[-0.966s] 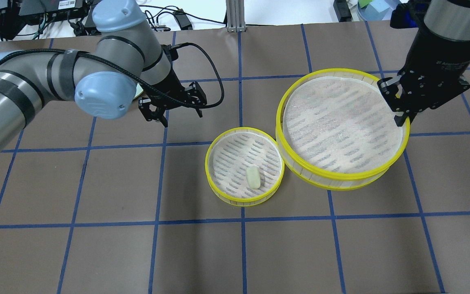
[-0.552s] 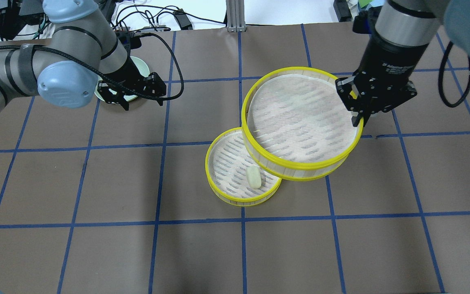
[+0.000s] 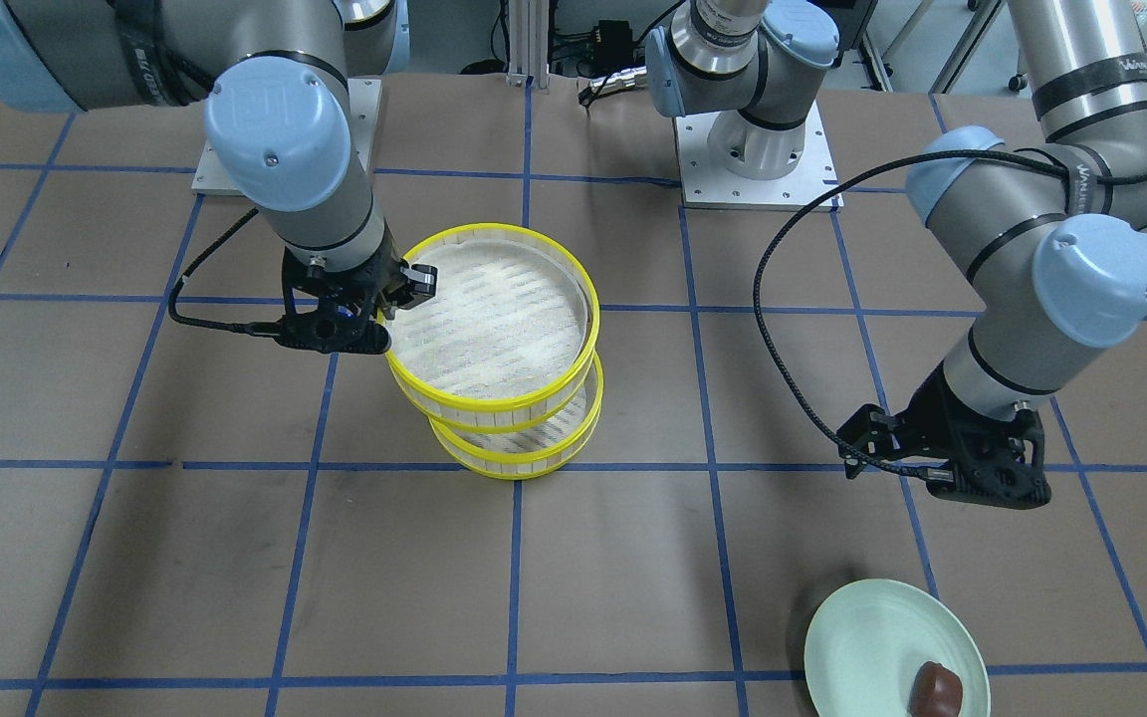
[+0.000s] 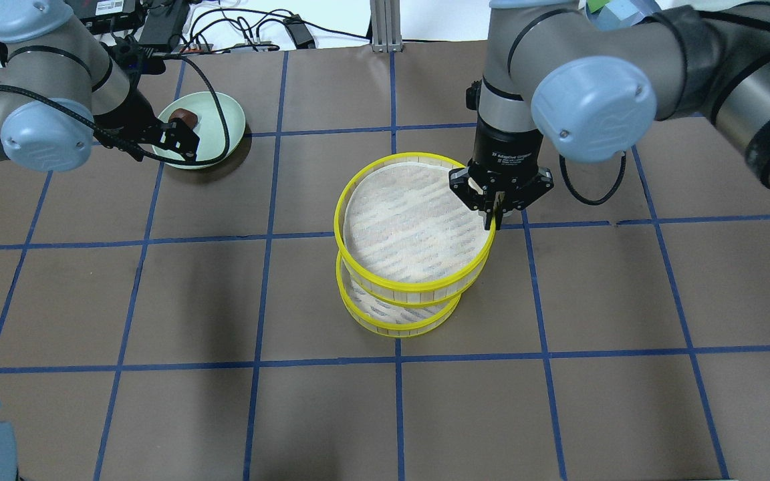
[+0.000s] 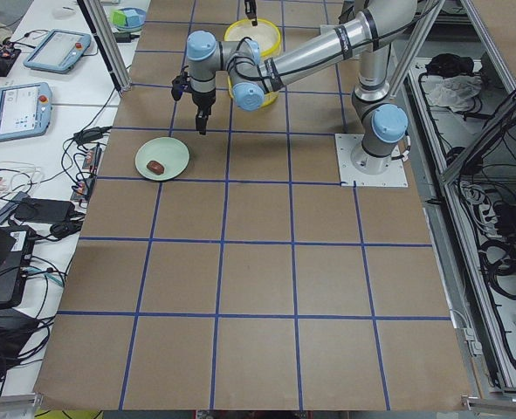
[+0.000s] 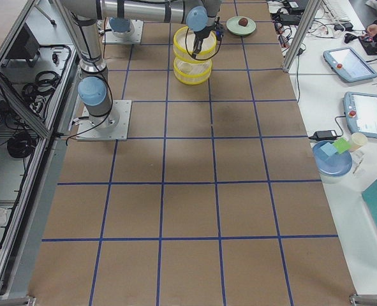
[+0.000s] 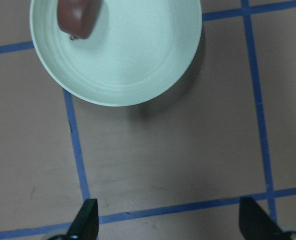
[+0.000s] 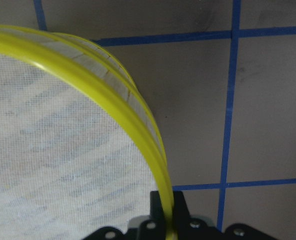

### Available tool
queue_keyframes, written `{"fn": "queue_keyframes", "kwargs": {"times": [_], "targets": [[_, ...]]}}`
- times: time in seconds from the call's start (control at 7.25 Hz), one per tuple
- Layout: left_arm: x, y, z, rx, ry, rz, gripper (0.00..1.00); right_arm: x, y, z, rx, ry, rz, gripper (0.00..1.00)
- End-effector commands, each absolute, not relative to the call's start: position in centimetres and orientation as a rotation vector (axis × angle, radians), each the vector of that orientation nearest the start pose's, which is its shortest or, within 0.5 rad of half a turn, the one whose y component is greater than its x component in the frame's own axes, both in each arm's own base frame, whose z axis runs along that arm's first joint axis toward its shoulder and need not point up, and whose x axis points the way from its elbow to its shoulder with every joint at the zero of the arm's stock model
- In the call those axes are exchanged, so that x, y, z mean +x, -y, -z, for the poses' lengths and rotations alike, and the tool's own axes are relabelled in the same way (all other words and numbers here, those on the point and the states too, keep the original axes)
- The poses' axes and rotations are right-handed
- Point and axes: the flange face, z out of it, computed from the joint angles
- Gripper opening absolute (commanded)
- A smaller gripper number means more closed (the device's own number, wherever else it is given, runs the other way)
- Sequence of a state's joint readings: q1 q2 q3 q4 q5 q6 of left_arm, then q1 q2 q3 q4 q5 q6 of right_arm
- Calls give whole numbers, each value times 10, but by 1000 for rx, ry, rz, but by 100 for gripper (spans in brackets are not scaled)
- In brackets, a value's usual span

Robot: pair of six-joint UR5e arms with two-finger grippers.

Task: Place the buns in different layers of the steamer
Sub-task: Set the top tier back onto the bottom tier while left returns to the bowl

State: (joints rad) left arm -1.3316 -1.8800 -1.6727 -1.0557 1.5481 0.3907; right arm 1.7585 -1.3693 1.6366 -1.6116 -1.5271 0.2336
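The dark reddish-brown bun on the pale green plate is next for my left gripper, which should go to it and close across the bun's middle (image 3: 937, 691) (image 7: 79, 17).
My right gripper (image 4: 495, 215) is shut on the yellow rim of the upper steamer layer (image 4: 412, 227) and holds it over the lower layer (image 4: 398, 331), slightly offset. The grip on the rim (image 8: 137, 135) shows in the right wrist view. The upper layer is empty. The cream-white bun is hidden under it. The dark reddish-brown bun (image 4: 183, 117) lies on a pale green plate (image 4: 214, 133) at the far left. My left gripper (image 4: 166, 155) is open and empty, just beside that plate. In the left wrist view the bun (image 7: 77, 17) and the plate (image 7: 137, 55) lie ahead of the fingers.
Brown paper with blue tape lines covers the table (image 4: 158, 300). In the front-facing view the two arm bases (image 3: 753, 149) stand at the top. Cables lie along the far table edge (image 4: 258, 33).
My right gripper has carried the upper layer left, from beside the lower layer to above it, covering the cream-white bun. My left arm has swung left and back to the green plate.
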Motion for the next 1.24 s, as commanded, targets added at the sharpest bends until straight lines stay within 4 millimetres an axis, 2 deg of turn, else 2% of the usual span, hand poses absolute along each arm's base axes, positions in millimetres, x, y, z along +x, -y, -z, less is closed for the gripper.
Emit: {"fn": "queue_keyframes", "kwargs": {"times": [0.0, 0.28, 0.41, 0.55, 0.83, 1.1], "targets": [[39, 638, -307, 375, -3034, 331, 100, 241, 506, -312, 61, -3121, -345, 0], [47, 670, -300, 517, -2962, 428, 100, 243, 506, -297, 53, -3130, -360, 0], [50, 681, -277, 584, -2960, 432, 100, 253, 504, -297, 14, -3147, -328, 0], [52, 692, -261, 617, -2933, 480, 100, 255, 502, -292, 2, -3163, -321, 0], [57, 715, -238, 711, -2863, 579, 99, 255, 502, -280, -93, -3148, -338, 0], [66, 739, -218, 729, -2898, 627, 99, 256, 501, -279, -93, -3142, -339, 0]]}}
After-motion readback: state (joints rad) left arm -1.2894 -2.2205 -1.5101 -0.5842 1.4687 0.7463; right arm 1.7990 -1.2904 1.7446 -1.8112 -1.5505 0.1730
